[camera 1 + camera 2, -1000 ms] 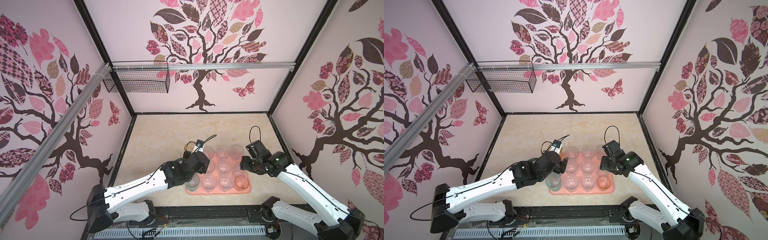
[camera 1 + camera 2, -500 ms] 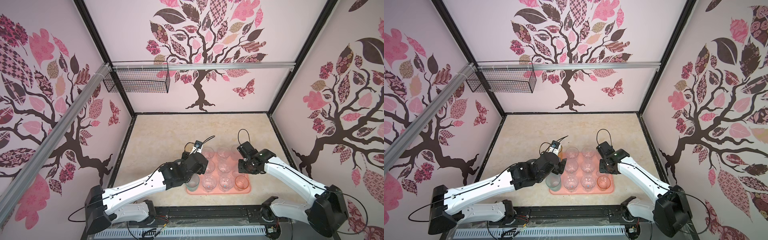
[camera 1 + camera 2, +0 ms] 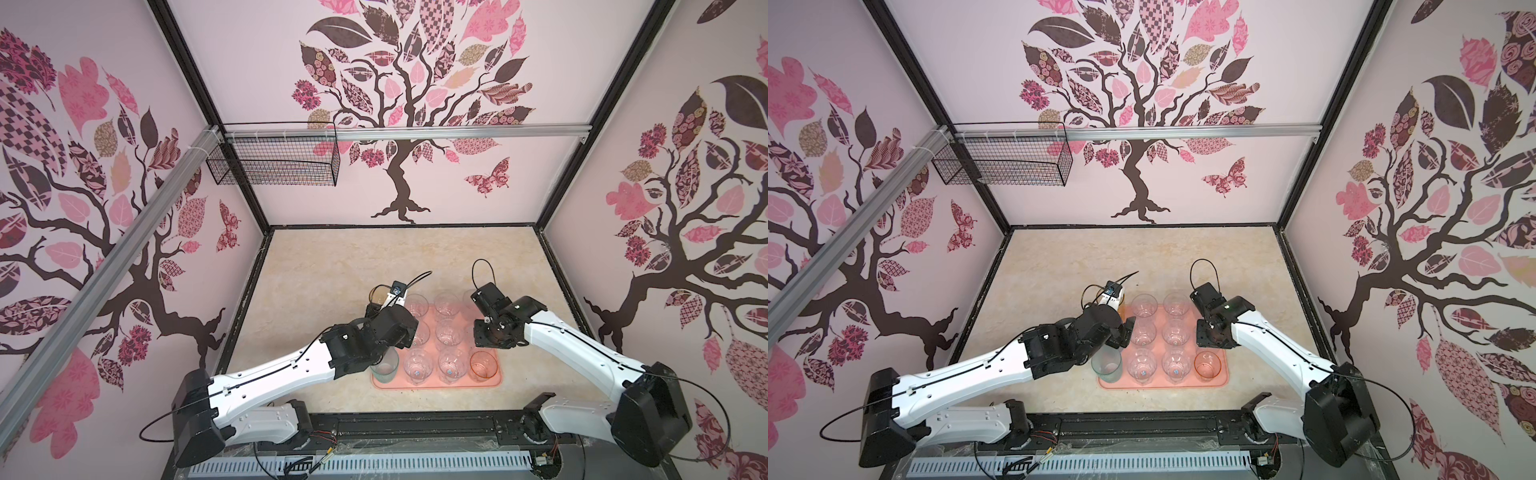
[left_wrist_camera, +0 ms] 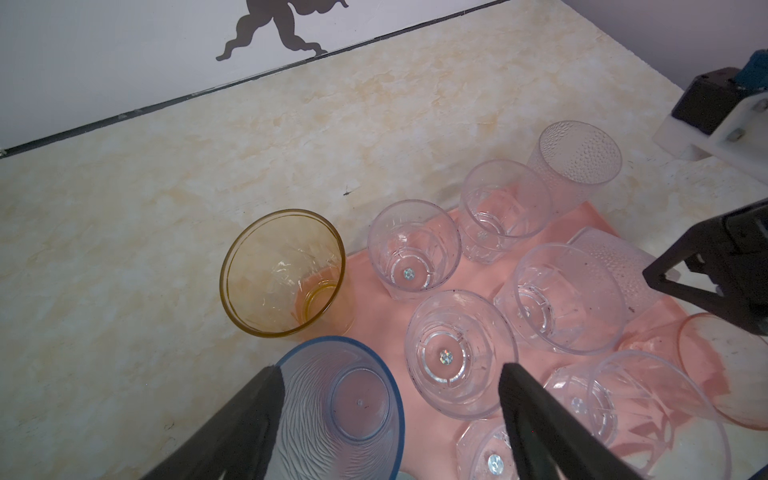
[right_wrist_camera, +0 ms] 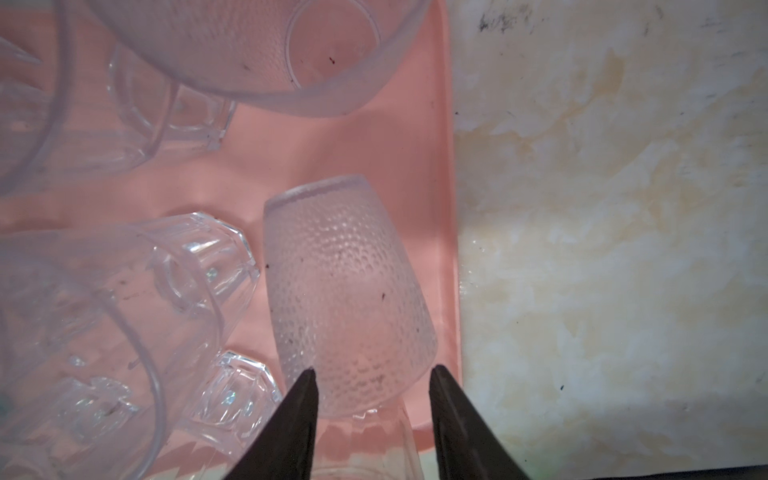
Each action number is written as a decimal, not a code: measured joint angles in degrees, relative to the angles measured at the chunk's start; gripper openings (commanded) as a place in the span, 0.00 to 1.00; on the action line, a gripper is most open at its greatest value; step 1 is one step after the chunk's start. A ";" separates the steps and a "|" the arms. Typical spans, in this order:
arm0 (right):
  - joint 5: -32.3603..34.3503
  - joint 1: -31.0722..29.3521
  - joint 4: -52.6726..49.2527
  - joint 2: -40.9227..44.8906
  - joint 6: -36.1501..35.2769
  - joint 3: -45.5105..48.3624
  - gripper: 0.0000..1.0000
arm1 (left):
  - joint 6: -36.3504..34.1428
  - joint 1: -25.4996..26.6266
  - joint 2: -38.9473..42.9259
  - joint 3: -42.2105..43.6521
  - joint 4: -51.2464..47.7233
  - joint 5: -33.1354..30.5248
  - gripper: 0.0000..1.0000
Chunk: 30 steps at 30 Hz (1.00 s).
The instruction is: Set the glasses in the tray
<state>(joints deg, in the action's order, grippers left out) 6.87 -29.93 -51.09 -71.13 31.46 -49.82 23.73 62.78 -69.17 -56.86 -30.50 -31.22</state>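
Note:
I need to pinch its rim [image 5: 398,389] with my right gripper and stand the frosted dimpled glass upright, since it lies tipped in the tray with its opening toward the front.
The salmon-pink tray [image 3: 436,384] lies near the table's front edge and carries several glasses. A teal glass [image 3: 384,368] and a pinkish-orange one [image 3: 483,365] stand at its front corners, and an amber glass [image 4: 282,274] at its far left corner. My left gripper [image 4: 390,370] hangs open over the tray's left side. A blue-grey glass [image 4: 345,411] stands between its fingers, beside one of them. My right gripper [image 5: 372,370] is open over a frosted dimpled glass [image 5: 349,291] lying on its side at the tray's right edge, its fingers apart above the rim end.
A second frosted glass [image 4: 577,162] stands at the tray's far right corner. A black wire basket [image 3: 274,162] hangs on the rail at the back left. Beige marbled tabletop [image 3: 374,257] stretches behind the tray. Patterned walls close in three sides.
My right gripper has come to the frosted glass at the tray's right edge and its jaws are still apart. The left arm has barely moved.

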 measured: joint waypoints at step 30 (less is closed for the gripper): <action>-7.39 6.12 11.56 -0.37 -1.79 5.16 0.70 | -0.90 0.00 -2.10 0.00 0.92 1.20 0.85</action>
<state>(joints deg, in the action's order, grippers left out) -0.51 -23.81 -39.53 -71.50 29.67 -44.66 22.83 62.78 -71.26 -56.86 -29.58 -30.02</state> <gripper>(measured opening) 0.690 0.850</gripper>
